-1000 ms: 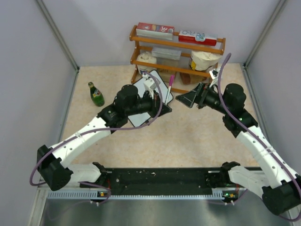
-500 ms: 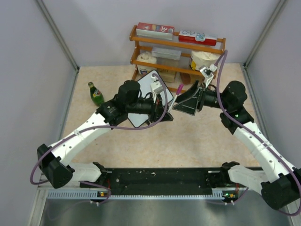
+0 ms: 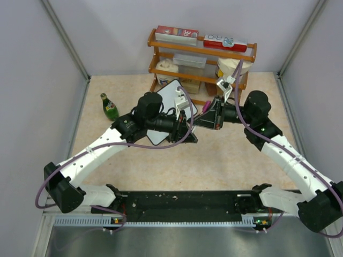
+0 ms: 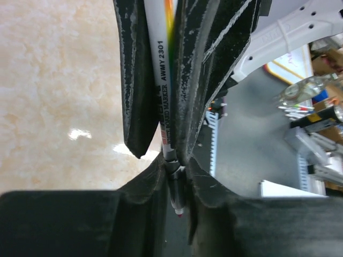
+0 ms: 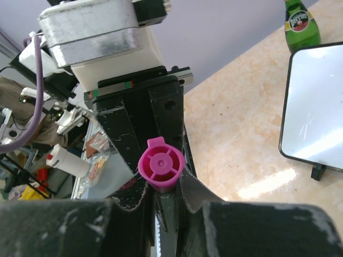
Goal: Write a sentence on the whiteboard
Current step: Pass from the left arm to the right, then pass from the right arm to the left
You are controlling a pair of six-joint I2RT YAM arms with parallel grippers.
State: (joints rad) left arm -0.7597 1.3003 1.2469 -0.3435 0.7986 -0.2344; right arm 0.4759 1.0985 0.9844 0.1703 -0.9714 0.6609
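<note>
My right gripper's fingers reach almost to the marker's red tip. They should open, back off and grip the marker's body [image 4: 164, 85] with more of the tip end free.
My left gripper [image 3: 186, 127] is shut on a white whiteboard marker [image 4: 162, 59], held above the table's middle. A narrow red-tipped end of the marker points at the left wrist camera. My right gripper [image 3: 207, 116] meets it from the right, and its fingers [image 4: 201, 80] clamp the far part of the marker. In the right wrist view, that gripper [image 5: 162, 184] is shut around the marker's white barrel, beyond the pink cap [image 5: 161, 169]. The whiteboard [image 3: 172, 92] lies behind the left gripper, partly hidden by the arm. The part of the whiteboard [image 5: 316, 123] that shows is blank, with no sentence on it.
A wooden shelf rack [image 3: 201, 61] with boxes and tubs stands at the back. To the left of the board stands a green bottle [image 3: 110, 106], and the bottle [image 5: 302, 24] also shows beyond the board in the right wrist view. Grey walls close in both sides.
The right gripper swung left to the marker and went from open to shut on its white barrel. The left gripper tipped the marker down towards the right gripper.
</note>
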